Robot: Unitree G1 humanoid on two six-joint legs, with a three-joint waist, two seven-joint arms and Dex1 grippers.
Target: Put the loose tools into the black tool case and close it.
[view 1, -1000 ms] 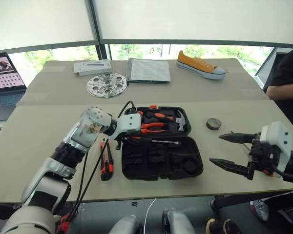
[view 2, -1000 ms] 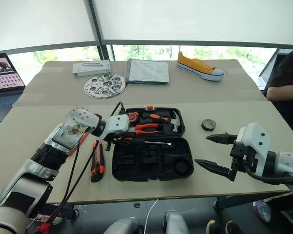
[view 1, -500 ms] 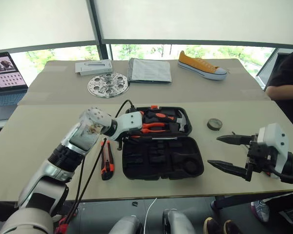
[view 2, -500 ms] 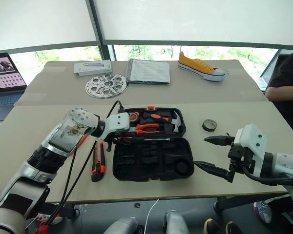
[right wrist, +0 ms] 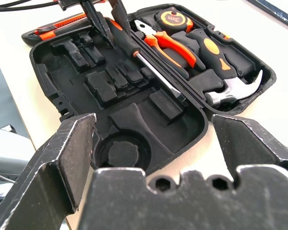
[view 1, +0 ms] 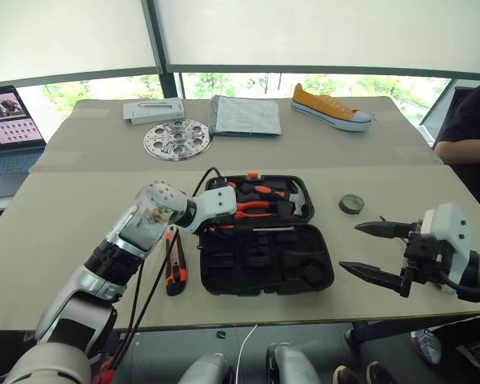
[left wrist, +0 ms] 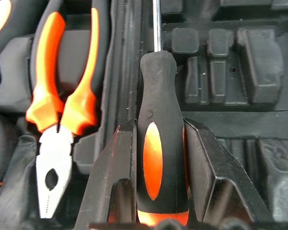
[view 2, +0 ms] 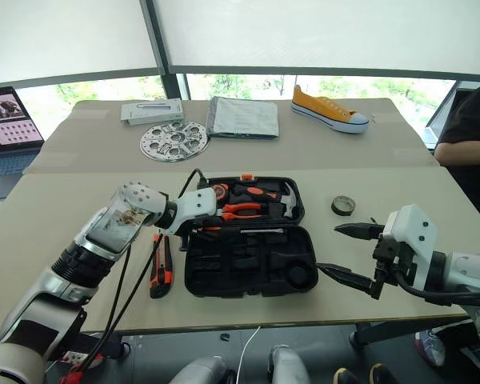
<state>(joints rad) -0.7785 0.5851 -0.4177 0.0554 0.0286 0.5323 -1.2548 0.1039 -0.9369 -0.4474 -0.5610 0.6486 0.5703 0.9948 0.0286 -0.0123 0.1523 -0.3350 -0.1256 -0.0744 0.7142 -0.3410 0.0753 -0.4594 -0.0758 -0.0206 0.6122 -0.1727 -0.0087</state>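
The screwdriver's stem lies along the top of the tool case beside its slot. So next my left gripper opens, takes hold again of the screwdriver's handle (left wrist: 158, 93) and settles the stem into the slot.
The black tool case (view 1: 326, 258) lies open in the middle of the table. My left gripper (left wrist: 159, 124) is at the case's left end, shut on the black-orange handle of a screwdriver (left wrist: 158, 91). The screwdriver's shaft (view 1: 264, 230) lies along the ridge between the two halves. An orange-black utility knife (view 1: 174, 268) rests on the table just left of the case. A small dark tape roll (view 1: 350, 203) sits to the right of the case. My right gripper (view 1: 350, 246) hovers open near the case's right end with nothing between its fingers.
The case's far half holds a hammer (view 1: 292, 196), orange-handled pliers (view 1: 252, 210) and a tape measure (right wrist: 169, 18). A perforated metal disc (view 1: 176, 139), grey folder (view 1: 244, 114), white box (view 1: 152, 110) and yellow shoe (view 1: 330, 106) lie at the back. A laptop (view 1: 8, 128) is far left and a person (view 1: 468, 120) far right.
The screwdriver's shaft lies a little flatter along the case's middle ridge than a second ago. The right gripper has not moved.
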